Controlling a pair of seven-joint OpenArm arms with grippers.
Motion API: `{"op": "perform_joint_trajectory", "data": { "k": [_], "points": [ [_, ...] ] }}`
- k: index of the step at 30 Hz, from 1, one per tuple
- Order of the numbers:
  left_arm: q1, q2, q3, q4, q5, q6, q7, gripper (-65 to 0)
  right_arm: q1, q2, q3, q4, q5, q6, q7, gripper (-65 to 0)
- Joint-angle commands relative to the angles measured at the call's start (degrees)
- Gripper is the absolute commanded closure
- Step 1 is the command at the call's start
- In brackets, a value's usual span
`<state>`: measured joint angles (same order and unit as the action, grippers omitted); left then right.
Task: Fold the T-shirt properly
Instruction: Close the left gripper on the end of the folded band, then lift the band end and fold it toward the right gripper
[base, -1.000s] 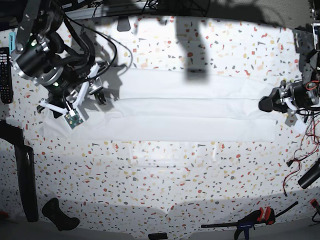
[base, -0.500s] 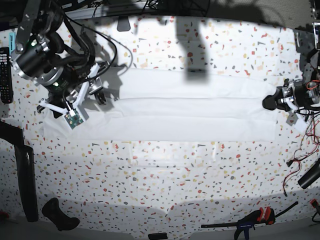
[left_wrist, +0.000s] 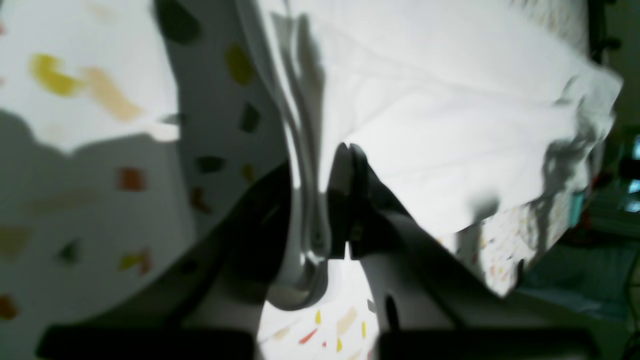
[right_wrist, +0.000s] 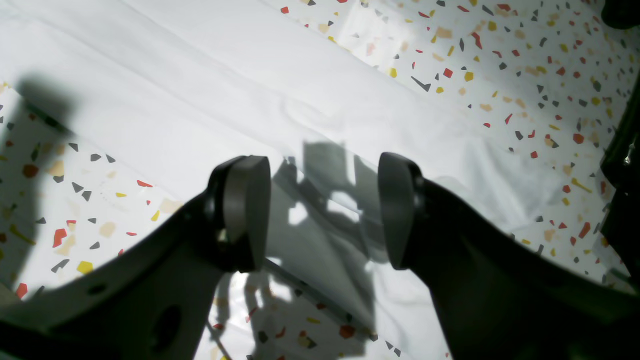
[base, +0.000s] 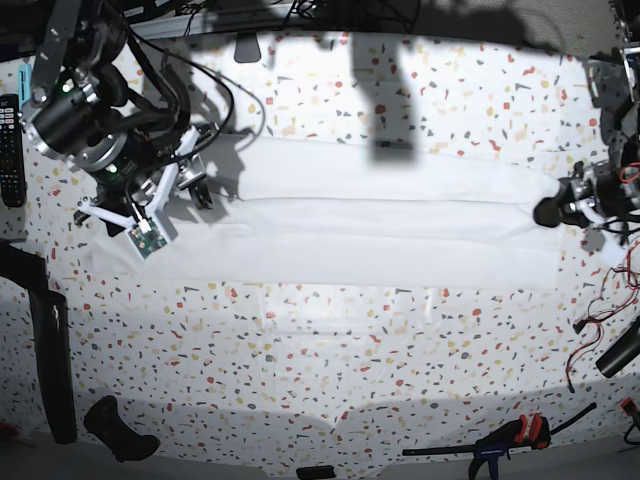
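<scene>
The T-shirt's end, now lifted slightly off the table, will be let go by my left gripper on the white folded band (base: 288, 215), just past the band's middle toward my right gripper.
The white T-shirt (base: 380, 225) lies flat as a long folded band across the table's middle. My left gripper (base: 548, 212) is at the shirt's right end, shut on its edge. In the left wrist view the gripper (left_wrist: 345, 170) pinches a fold of the shirt (left_wrist: 450, 110), which is lifted slightly off the table. My right gripper (base: 198, 183) hovers over the shirt's left end. In the right wrist view the right gripper (right_wrist: 322, 210) is open and empty, with the shirt (right_wrist: 200, 90) lying flat below it.
A remote control (base: 10, 150) lies at the left edge. A black bar (base: 50, 360) and a black handle (base: 120, 430) are at the front left. A clamp (base: 510, 437) lies front right. Loose cables (base: 600, 320) hang at the right edge.
My left gripper has moved right, toward the table's edge, drawing the shirt's right end with it. The right arm has not moved.
</scene>
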<state>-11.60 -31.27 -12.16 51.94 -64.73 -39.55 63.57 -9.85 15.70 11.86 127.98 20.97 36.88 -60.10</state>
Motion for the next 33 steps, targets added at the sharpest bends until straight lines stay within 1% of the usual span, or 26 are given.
{"op": "perform_joint_trajectory", "data": {
  "k": [1,3,5,8,11,12,15,20,23,28,31,33],
  "points": [
    [-1.27,-1.31,-1.77,0.79,-2.38,-0.39,-0.17,0.0,0.5,0.31,0.17,1.03,0.28,0.04,1.46,-33.6],
    [-1.27,-1.29,-3.65,1.22,-3.91,-0.39,1.33,0.0,0.5,0.33,0.17,1.03,0.26,0.04,2.05,-33.6],
    [-1.27,-1.29,-3.98,2.14,-4.87,-0.42,2.84,0.0,0.5,0.33,0.17,1.03,0.28,0.04,2.25,-33.6],
    [-1.25,-0.63,-3.96,4.24,-4.96,-0.44,5.05,0.0,0.5,0.31,0.17,1.03,0.31,0.04,2.95,-33.6],
    [-1.25,0.61,-3.96,6.93,-4.85,-0.22,7.21,0.0,0.52,0.31,0.17,1.03,0.44,0.04,4.81,-33.6],
    [-1.25,1.25,-3.96,7.96,-4.2,0.76,8.04,0.0,0.63,0.31,0.17,1.03,0.55,0.04,5.42,-33.6],
    [-1.25,4.04,-3.87,11.69,-0.61,3.58,10.1,0.0,1.62,0.13,0.17,1.03,0.61,0.04,5.79,-33.6],
    [-1.25,10.29,-3.87,18.88,5.14,5.77,11.23,0.0,3.23,-1.03,0.17,1.03,0.66,0.04,5.86,-33.6],
    [-1.2,14.53,-3.87,22.86,7.5,5.77,13.07,0.0,3.5,-1.75,0.17,1.03,0.68,0.07,5.95,-33.6],
    [-1.09,20.87,-3.87,25.44,8.35,5.73,11.93,0.0,3.5,-1.75,0.17,1.03,0.66,0.04,6.05,-33.6],
    [-0.87,23.98,-3.87,25.42,8.37,5.73,12.04,0.0,3.5,-1.77,0.17,1.03,0.66,0.07,6.08,-33.6],
    [-0.83,25.16,-3.87,25.42,8.26,5.75,12.33,0.0,3.5,-1.75,0.17,1.03,0.63,0.07,6.08,-33.6]
  ]
}}
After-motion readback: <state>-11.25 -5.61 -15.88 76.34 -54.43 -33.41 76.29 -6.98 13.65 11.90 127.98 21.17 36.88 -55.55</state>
